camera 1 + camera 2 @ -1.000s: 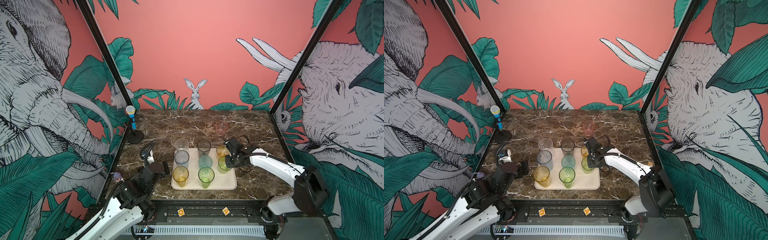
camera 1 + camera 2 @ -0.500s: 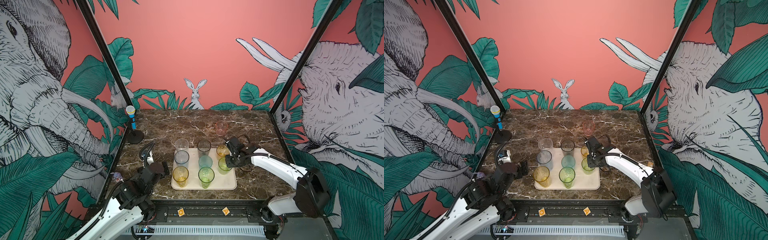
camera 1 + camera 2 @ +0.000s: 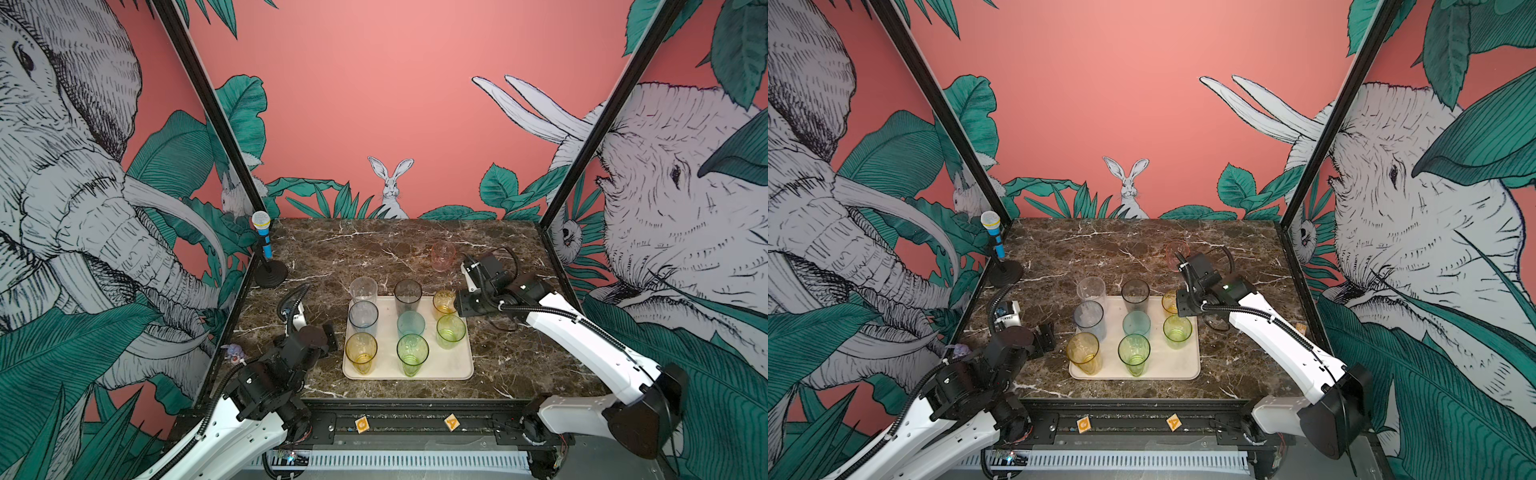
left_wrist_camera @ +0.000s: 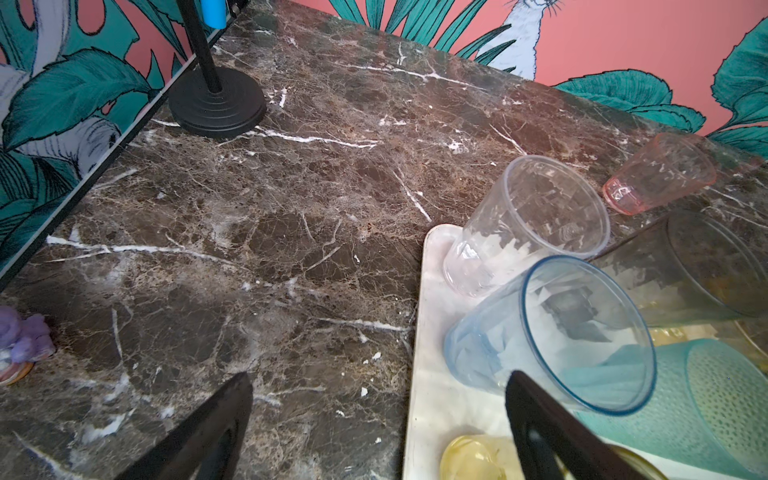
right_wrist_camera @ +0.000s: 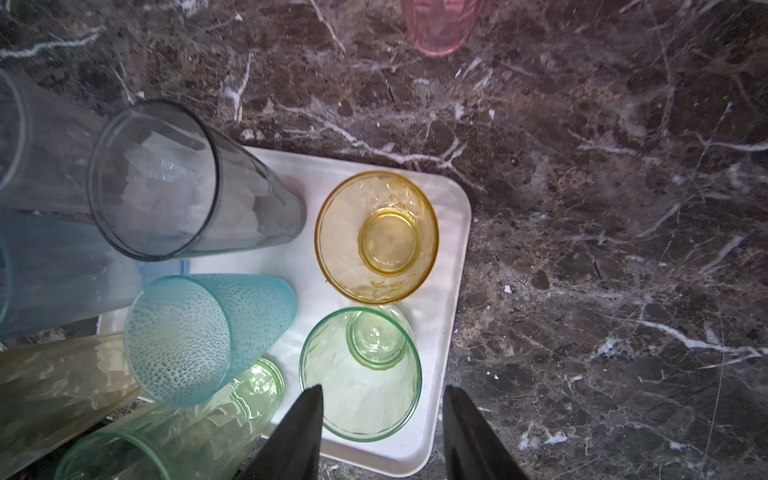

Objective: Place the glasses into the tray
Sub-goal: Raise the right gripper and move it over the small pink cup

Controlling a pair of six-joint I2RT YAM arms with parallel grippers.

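Note:
The pink glass behind the tray is next for my right gripper, which should go there and close on its rim [image 3: 454, 249], on the side away from the microphone.
The cream tray [image 3: 455, 365] holds several upright glasses, among them a short amber glass [image 5: 376, 237] and a short green glass [image 5: 361, 370] along its right side. A pink glass [image 3: 443, 255] stands on the marble behind the tray. My right gripper [image 5: 380, 432] hangs open over the tray's right edge, its fingers higher than the short green glass's rim and clear of it. In both top views it sits beside the amber glass [image 3: 444, 301]. My left gripper [image 4: 378, 415] is open and empty, low by the tray's left edge, near the blue-grey glass [image 4: 561, 332].
A blue-and-yellow toy microphone [image 3: 262, 237] on a black stand [image 3: 270, 274] stands at the back left. A small purple toy [image 3: 236, 352] lies by the left wall. Two orange tiles [image 3: 361, 424] sit on the front rail. The right arm's cable loops beside the tray.
The right gripper's jaws have gone from shut to open above the tray's right side. The right gripper has risen; the left arm stays about where it was. The glasses have not moved.

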